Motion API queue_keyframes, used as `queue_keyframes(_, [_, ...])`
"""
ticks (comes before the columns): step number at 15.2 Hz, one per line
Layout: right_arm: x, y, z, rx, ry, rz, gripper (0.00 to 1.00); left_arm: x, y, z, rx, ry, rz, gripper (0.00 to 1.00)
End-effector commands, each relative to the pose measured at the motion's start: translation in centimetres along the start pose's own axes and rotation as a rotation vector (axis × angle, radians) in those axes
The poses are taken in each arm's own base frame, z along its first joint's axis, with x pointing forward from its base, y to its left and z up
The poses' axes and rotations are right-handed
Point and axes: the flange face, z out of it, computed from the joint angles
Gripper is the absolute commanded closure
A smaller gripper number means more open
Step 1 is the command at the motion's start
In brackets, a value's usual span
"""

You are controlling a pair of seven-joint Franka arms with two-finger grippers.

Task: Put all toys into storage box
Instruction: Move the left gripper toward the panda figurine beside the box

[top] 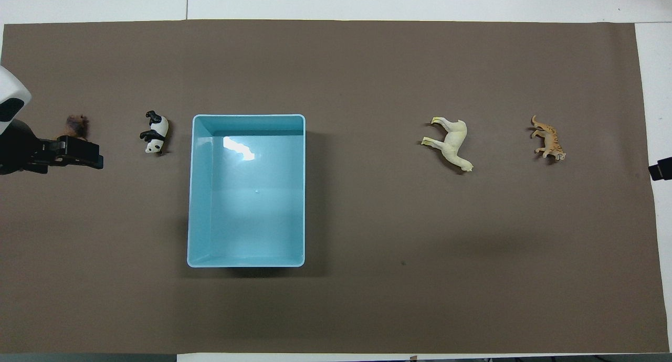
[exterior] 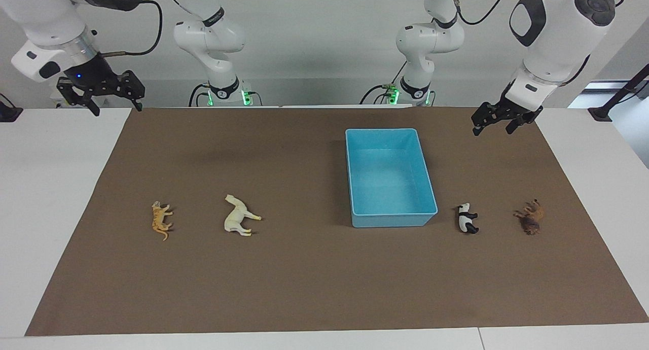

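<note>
The robot's left gripper will next go to the panda next to the light blue storage box and close on the panda's white body point(top: 160, 127).
The light blue storage box point(exterior: 393, 220) point(top: 247, 116) stands empty on the brown mat. Four toys lie on their sides on the mat. The orange tiger point(exterior: 161, 221) point(top: 547, 139) and cream horse point(exterior: 238, 216) point(top: 451, 145) are toward the right arm's end. Toward the left arm's end, the panda point(exterior: 466, 218) point(top: 155, 133) lies beside the box, with the brown lion point(exterior: 530, 217) point(top: 77, 124) further out. My left gripper point(exterior: 493, 130) point(top: 84, 153) hangs open and empty, raised over the mat near the brown lion. My right gripper point(exterior: 115, 106) point(top: 660, 170) hangs open and empty over the mat's edge at its own end.
The brown mat point(exterior: 304, 279) covers most of the white table point(exterior: 45, 198). Both arm bases point(exterior: 223, 89) stand at the robots' edge of the table. A black stand point(exterior: 603, 111) sits at the left arm's end.
</note>
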Motion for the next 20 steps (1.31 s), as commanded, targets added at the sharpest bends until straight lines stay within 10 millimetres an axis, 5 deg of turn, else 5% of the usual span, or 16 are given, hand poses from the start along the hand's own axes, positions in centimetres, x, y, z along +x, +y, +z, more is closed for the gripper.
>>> queue_keyframes(1, [-0.2, -0.1, -0.2, -0.006, -0.013, 0.008, 0.00, -1.2, -0.4, 0.0, -0.008, 0.015, 0.002, 0.00])
queue_keyframes(7, [-0.3, 0.6, -0.2, -0.004, -0.002, 0.047, 0.00, 0.0, -0.5, 1.1, -0.009, 0.085, 0.008, 0.00])
queue_keyframes(12, [-0.8, 0.8, 1.6, 0.000, -0.011, 0.060, 0.00, 6.4, -0.3, 9.9, 0.026, 0.156, 0.034, 0.00])
queue_keyframes(16, [0.7, 1.4, 6.2, -0.003, -0.005, 0.075, 0.00, 9.7, -1.6, 15.6, 0.068, 0.202, 0.018, 0.00])
queue_keyframes(20, [5.4, 1.8, 12.8, -0.009, -0.009, 0.108, 0.00, 11.3, -1.4, 20.1, 0.148, 0.192, -0.046, 0.00])
